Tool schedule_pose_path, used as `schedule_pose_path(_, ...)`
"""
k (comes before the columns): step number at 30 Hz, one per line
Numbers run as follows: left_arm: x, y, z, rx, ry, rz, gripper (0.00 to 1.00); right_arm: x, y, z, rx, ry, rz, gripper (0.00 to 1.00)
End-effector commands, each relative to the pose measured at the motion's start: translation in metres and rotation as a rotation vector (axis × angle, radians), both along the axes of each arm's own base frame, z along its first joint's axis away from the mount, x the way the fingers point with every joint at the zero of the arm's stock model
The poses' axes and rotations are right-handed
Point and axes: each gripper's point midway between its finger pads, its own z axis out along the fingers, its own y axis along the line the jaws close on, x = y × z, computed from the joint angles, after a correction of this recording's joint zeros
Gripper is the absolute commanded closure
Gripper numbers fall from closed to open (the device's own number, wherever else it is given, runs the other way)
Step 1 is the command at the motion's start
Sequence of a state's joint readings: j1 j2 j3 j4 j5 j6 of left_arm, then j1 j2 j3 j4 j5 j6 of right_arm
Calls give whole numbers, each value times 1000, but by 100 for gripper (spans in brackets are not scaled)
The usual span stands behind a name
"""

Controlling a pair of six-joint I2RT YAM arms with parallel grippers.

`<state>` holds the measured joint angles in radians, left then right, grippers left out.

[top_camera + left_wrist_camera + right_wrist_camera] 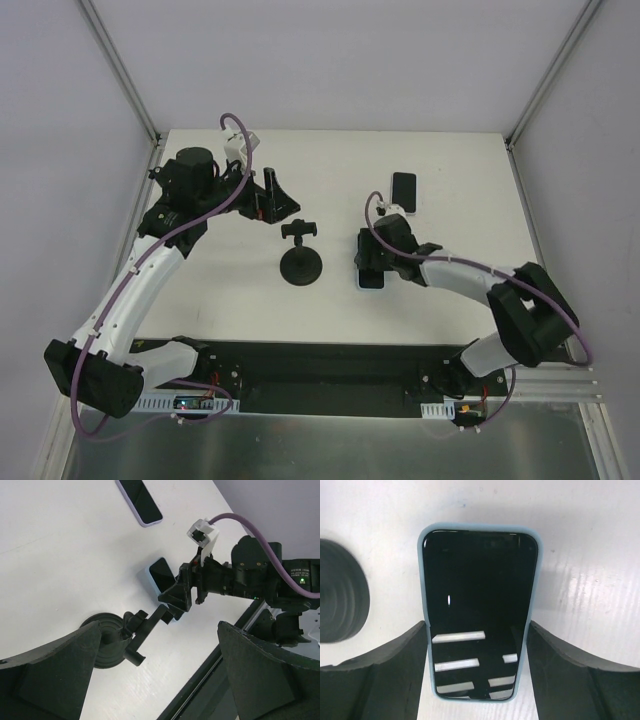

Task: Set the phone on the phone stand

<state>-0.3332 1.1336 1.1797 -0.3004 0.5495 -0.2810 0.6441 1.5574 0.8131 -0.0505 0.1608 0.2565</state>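
Observation:
The robot's left gripper should next close on the far end (364, 234) (159, 565) of the light blue phone, because the right gripper is holding the phone's near end.
The phone (477, 595), dark-screened in a light blue case, is held tilted just above the white table right of the phone stand (300, 262). My right gripper (477, 670) is down around its middle, one finger pressed against each long side, so it is shut on the phone (371, 284). The stand is black, with a round base (340, 597) and a small cradle arm (142, 630) on top, which holds nothing. My left gripper (275, 200) hangs open behind and left of the stand, nothing between its fingers (50, 675).
A second phone (403, 192) in a pale lilac case lies flat toward the back right, also seen in the left wrist view (140, 502). The black base rail (320, 365) runs along the table's near edge. Grey walls enclose the table.

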Motion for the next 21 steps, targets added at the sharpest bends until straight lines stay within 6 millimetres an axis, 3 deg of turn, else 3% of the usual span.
schedule_pose_path(1, -7, -17, 18, -83, -38, -108, 2, 27, 12, 72, 159, -389, 81, 99)
schedule_pose_path(2, -7, -20, 16, -92, -24, -122, 4, 21, 10, 71, 167, -403, 95, 99)
schedule_pose_path(7, -14, -51, 29, -151, 44, -229, 11, 9, 16, 128, 244, -591, 191, 99)
schedule_pose_path(12, -25, -85, 43, -110, -5, -254, 10, -12, 10, 174, 245, -685, 242, 99)
schedule_pose_path(13, -21, -88, 46, -88, -28, -243, 10, -16, 9, 197, 272, -731, 245, 99)
schedule_pose_path(15, -19, -97, 42, -55, -8, -227, 11, -26, 10, 209, 281, -747, 281, 99)
schedule_pose_path(16, -15, -105, 43, -51, -3, -235, 13, -31, 10, 225, 300, -780, 288, 99)
schedule_pose_path(21, -9, -127, 41, -27, 31, -254, 19, -51, 9, 255, 324, -840, 326, 99)
